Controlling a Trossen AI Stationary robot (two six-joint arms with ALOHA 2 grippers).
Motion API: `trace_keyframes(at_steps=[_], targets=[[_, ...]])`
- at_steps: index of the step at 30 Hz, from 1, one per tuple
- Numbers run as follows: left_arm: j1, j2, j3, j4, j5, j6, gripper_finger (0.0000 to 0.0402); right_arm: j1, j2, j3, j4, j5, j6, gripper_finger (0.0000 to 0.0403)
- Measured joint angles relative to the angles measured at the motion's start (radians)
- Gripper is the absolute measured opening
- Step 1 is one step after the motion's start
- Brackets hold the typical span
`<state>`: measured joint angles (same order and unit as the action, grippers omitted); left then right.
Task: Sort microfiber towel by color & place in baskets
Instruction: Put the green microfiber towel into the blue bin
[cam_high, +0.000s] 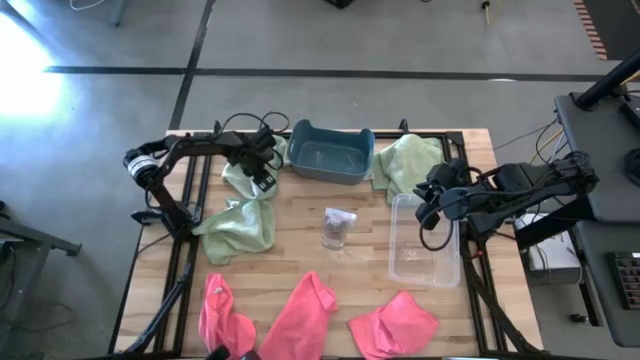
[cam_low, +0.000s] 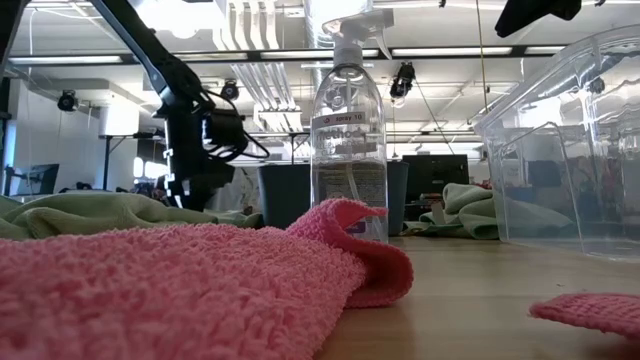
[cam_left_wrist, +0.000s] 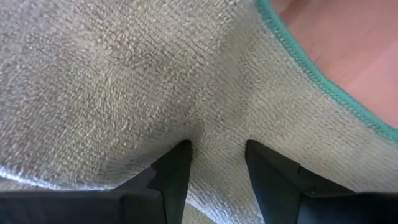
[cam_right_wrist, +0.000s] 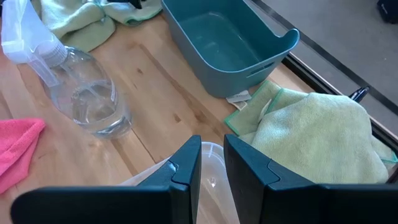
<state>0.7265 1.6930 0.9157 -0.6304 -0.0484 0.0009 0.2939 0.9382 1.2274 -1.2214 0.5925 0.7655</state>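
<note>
The green towel rises in just a shallow pucker between the open fingers under the robot's left gripper, so the left gripper should press lower and pinch a thicker fold (cam_left_wrist: 217, 165).
Three light green microfiber towels show: one (cam_high: 237, 180) under my left gripper (cam_high: 260, 170) at the far left, one (cam_high: 238, 228) just nearer, and one (cam_high: 408, 165) at the far right. Three pink ones (cam_high: 225, 318) (cam_high: 305, 310) (cam_high: 395, 322) lie along the near edge. The teal basket (cam_high: 330, 152) stands at the far middle and the clear basket (cam_high: 425, 245) at the right. My left gripper (cam_left_wrist: 217, 155) points down, open, on the towel. My right gripper (cam_right_wrist: 211, 165) hangs above the clear basket's far end, narrowly open and holding nothing. My left gripper comes from above, pointing down. Its open fingertips (cam_left_wrist: 181, 152) meet the top of the green towel (cam_left_wrist: 214, 124), a little way in from the towel's teal-stitched hem (cam_left_wrist: 323, 81). A low pucker of cloth rises between the fingers, unpinched. The towel lies on the table.
A clear spray bottle (cam_high: 338, 226) stands at the table's middle, between the green towels and the clear basket. Bare wood lies around it and in front of the teal basket. Cables and the arm's base crowd the table's left edge (cam_high: 160, 190).
</note>
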Motion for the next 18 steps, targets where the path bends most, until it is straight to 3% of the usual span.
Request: trace_keyframes(at_steps=[11,18], targets=[[0.000,0.019,-0.002,0.010,0.007,0.001,0.0172,0.000,0.000,0.000,-0.001,0.000,-0.004,0.0063],[-0.001,0.016,-0.055,0.125,0.008,-0.049,0.0164,0.000,0.000,0.000,-0.001,0.000,-0.006,0.0063]])
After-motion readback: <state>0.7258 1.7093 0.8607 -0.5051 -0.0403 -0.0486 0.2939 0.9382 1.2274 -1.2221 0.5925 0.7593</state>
